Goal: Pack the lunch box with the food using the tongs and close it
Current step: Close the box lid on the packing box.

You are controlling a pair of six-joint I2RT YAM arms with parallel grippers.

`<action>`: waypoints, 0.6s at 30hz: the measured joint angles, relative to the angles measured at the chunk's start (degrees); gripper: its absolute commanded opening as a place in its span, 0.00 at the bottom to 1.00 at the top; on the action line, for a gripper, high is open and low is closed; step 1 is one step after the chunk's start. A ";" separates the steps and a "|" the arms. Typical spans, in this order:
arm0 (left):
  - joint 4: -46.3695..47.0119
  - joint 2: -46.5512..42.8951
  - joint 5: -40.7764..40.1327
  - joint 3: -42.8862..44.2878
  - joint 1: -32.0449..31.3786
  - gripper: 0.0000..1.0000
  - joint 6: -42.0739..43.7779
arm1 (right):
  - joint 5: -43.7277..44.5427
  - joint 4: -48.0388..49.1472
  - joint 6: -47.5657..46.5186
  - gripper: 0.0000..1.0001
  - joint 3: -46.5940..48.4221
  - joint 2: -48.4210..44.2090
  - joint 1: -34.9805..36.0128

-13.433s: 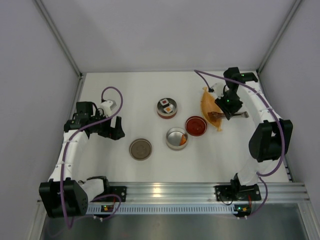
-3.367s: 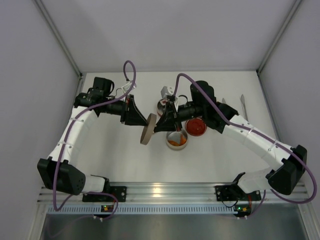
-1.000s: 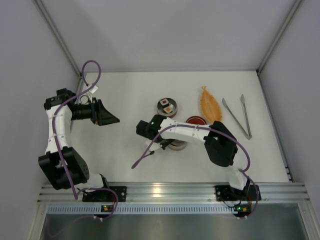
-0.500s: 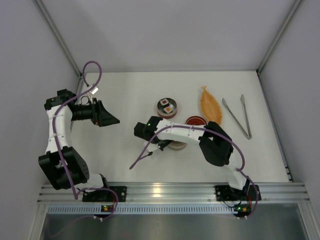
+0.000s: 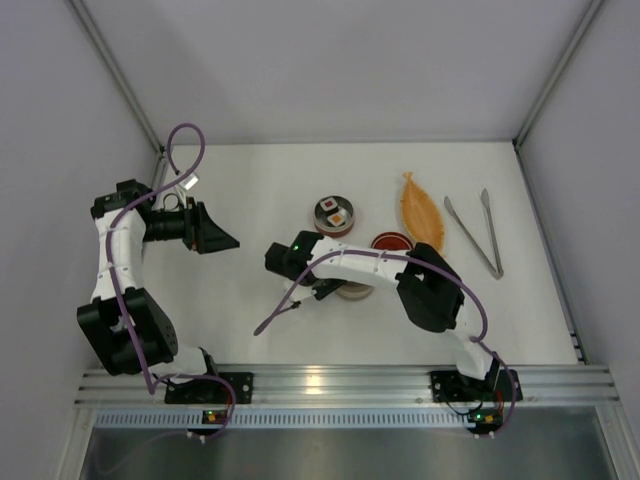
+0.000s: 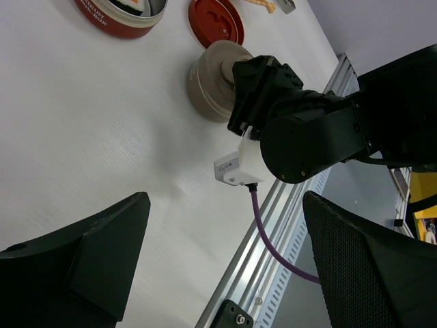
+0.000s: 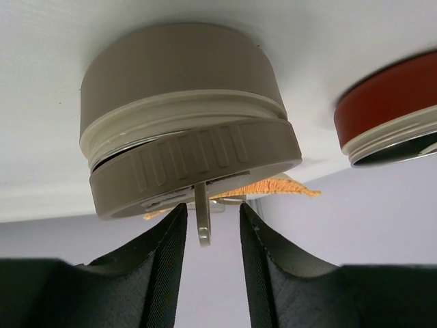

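I can see the grey lid sitting at a slant on the grey tin's rim, so I need to back my right gripper off, lift it, and take the grey lid's tab (image 7: 203, 213) from higher above.
The lunch box is a set of round tins. The grey tin (image 7: 174, 82) has its grey lid (image 7: 198, 171) sitting on it, and a small tab (image 7: 203, 222) sticks out of the lid. My right gripper (image 7: 212, 208) is open, one finger on each side of the tab without touching it. From above, this gripper (image 5: 330, 291) and its arm cover most of the grey tin (image 5: 354, 290). The red tin (image 5: 334, 215) holds food (image 5: 335, 211): two white sushi pieces, one with a red centre and one with an orange centre. The tongs (image 5: 475, 233) lie at the right. My left gripper (image 5: 218, 230) hangs wide open and empty.
A red lid (image 5: 392, 243) lies beside the grey tin, with an orange boat-shaped tray (image 5: 421, 212) behind it. The right arm's wrist (image 6: 300, 123) and purple cable (image 6: 273, 232) cross the table's middle. The aluminium rail (image 5: 340, 380) runs along the near edge.
My right gripper's jaws have parted from the lid's tab, and its wrist has moved far over to the grey tin. The left arm has risen.
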 measured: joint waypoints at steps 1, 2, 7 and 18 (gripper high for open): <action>0.00 0.00 0.00 0.00 0.00 0.98 0.02 | 0.00 0.00 0.15 0.39 0.00 0.00 0.02; 0.00 0.00 0.00 0.00 0.00 0.98 0.02 | -0.02 0.00 0.37 0.40 0.00 0.00 0.04; 0.00 0.00 0.00 0.00 0.00 0.98 0.02 | -0.02 -0.02 0.94 0.52 0.57 -0.24 0.22; 0.00 0.00 0.76 1.60 0.09 0.98 -2.86 | -0.09 0.02 2.51 0.90 1.57 -10.60 0.22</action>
